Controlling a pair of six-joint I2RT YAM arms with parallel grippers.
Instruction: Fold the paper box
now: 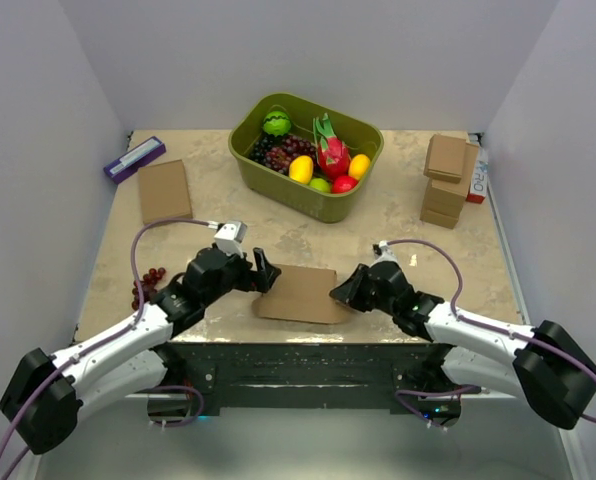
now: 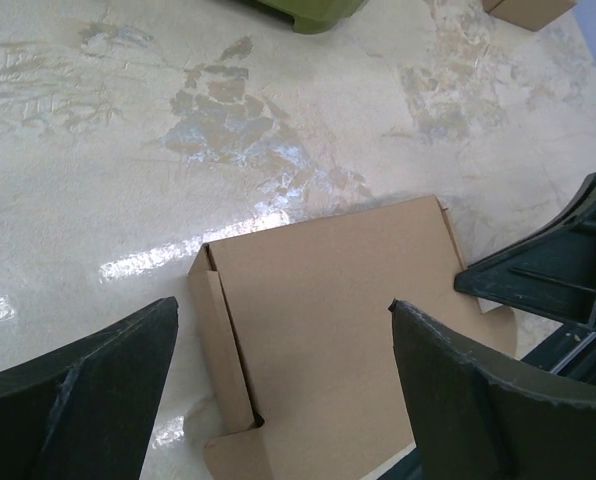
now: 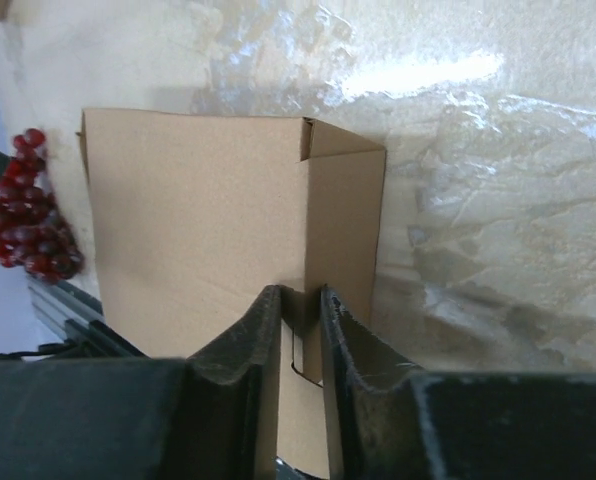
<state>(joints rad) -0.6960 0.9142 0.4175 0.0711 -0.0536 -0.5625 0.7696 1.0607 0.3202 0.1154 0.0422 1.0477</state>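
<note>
The tab of the near flap sticks out past the side of the paper box, so my left gripper needs to pinch that side (image 2: 226,352) next while my right gripper lets go of the opposite side.
The paper box (image 1: 300,292) is a brown cardboard box with standing side walls, lying at the table's near edge between my arms. In the left wrist view it (image 2: 338,330) lies with a narrow side wall at its left edge. My left gripper (image 1: 265,272) is open and hovers at the box's left edge, its fingers (image 2: 88,390) spread on either side. My right gripper (image 1: 340,292) is shut on the box's right side wall (image 3: 300,305), which stands raised along the fold in the right wrist view.
A green basket (image 1: 248,150) of toy fruit stands at the back centre. A flat brown box (image 1: 164,189) and a purple case (image 1: 134,158) lie back left. Stacked small brown boxes (image 1: 446,180) stand back right. Red grapes (image 1: 150,280) lie by my left arm.
</note>
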